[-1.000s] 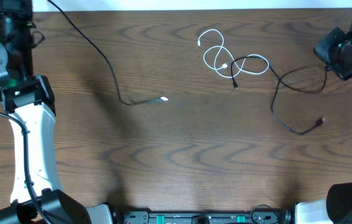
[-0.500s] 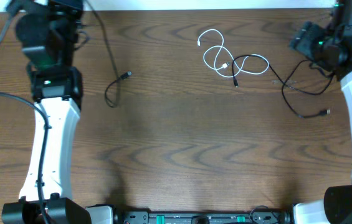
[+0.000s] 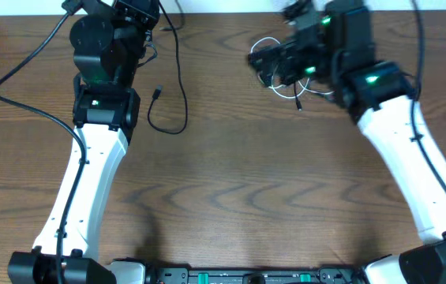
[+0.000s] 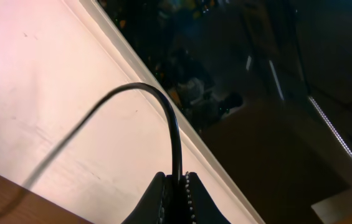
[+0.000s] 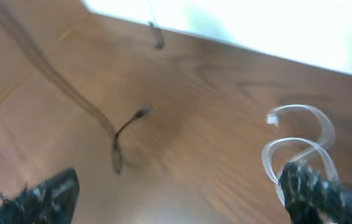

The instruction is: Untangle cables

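I will close my right gripper on the long black cable's hanging part (image 3: 178, 60) (image 5: 56, 76), at a spot between my left gripper and the loop that is on the table.
My left gripper (image 3: 142, 11) is at the table's back edge, shut on the long black cable (image 3: 177, 87). In the left wrist view the gripper (image 4: 177, 182) pinches that cable (image 4: 177, 140), which arches up and away. The cable drops to a loop on the table, with its plug (image 3: 158, 92) lying free. My right gripper (image 3: 266, 65) hovers open over the white cable (image 3: 267, 42) tangle. The right wrist view shows its fingers (image 5: 42, 198) wide apart over bare wood, with white cable loops (image 5: 300, 134) by the right finger. The other black cable is mostly hidden under the right arm; a plug (image 3: 299, 105) shows.
A thick black robot wire (image 3: 17, 72) curves over the table's left side. The robot base (image 3: 246, 276) runs along the front edge. A white wall (image 4: 32, 81) borders the back of the wooden table (image 3: 246, 189).
My right gripper opened, let go of the black cable and swung left over the white tangle. My left gripper carried the long black cable back and right, bunching it into a loop.
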